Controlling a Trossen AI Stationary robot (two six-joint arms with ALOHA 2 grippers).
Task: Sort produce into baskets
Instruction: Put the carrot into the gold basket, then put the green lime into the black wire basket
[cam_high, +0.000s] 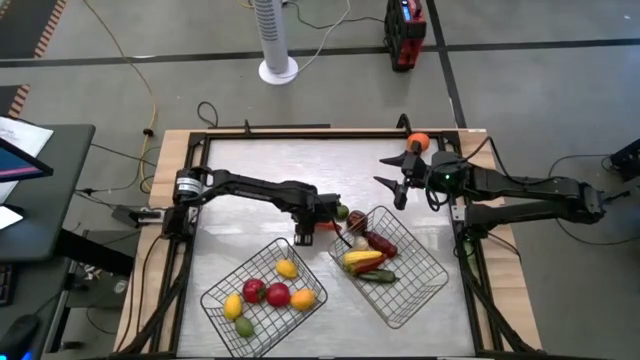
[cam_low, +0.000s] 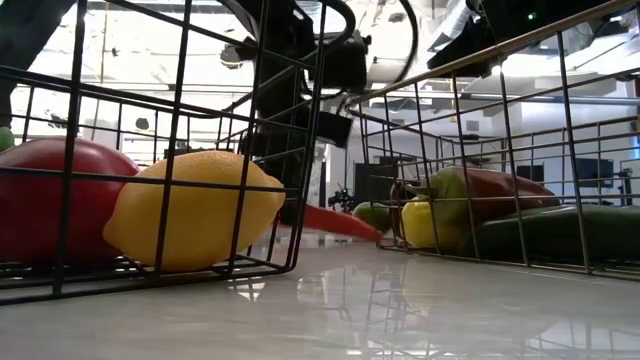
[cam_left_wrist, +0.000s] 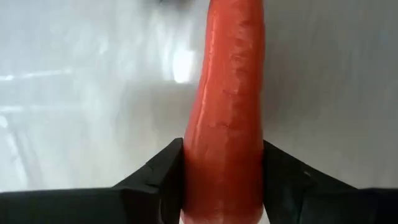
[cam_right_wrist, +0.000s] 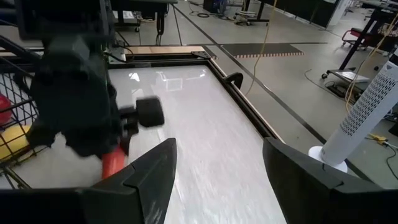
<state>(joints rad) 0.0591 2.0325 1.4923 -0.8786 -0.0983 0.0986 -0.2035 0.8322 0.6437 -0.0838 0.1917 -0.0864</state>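
My left gripper is going to release the carrot on the dark red long piece in the basket (cam_high: 381, 246), beside the yellow piece.
My left gripper (cam_high: 303, 228) points down between the two wire baskets, shut on an orange-red carrot (cam_left_wrist: 230, 112). In the low view the carrot (cam_low: 335, 222) slants, with its pointed tip low toward the right basket. The left basket (cam_high: 218, 292) holds a lemon (cam_low: 195, 210), red pieces, an orange piece and a green one. The right basket (cam_high: 425, 285) holds yellow, red and green long pieces. A dark round piece (cam_high: 342, 212) lies on the table beside the left gripper. My right gripper (cam_right_wrist: 217, 168) waits open, raised over the table's far right. My left gripper pinches the carrot between its two fingers (cam_left_wrist: 165, 174), one on each long side (cam_left_wrist: 193, 162), toward the thick end. The fingers come from above and lie across the carrot. The carrot slants with its tip down; I cannot tell whether the tip touches the table.
An orange round piece (cam_high: 418, 140) sits at the table's far edge by the right arm. The white tabletop (cam_high: 280, 160) lies bare on its far half. The table's raised frame (cam_high: 300, 130) runs along the far edge. A standing fan (cam_high: 277, 40) stands on the floor beyond.
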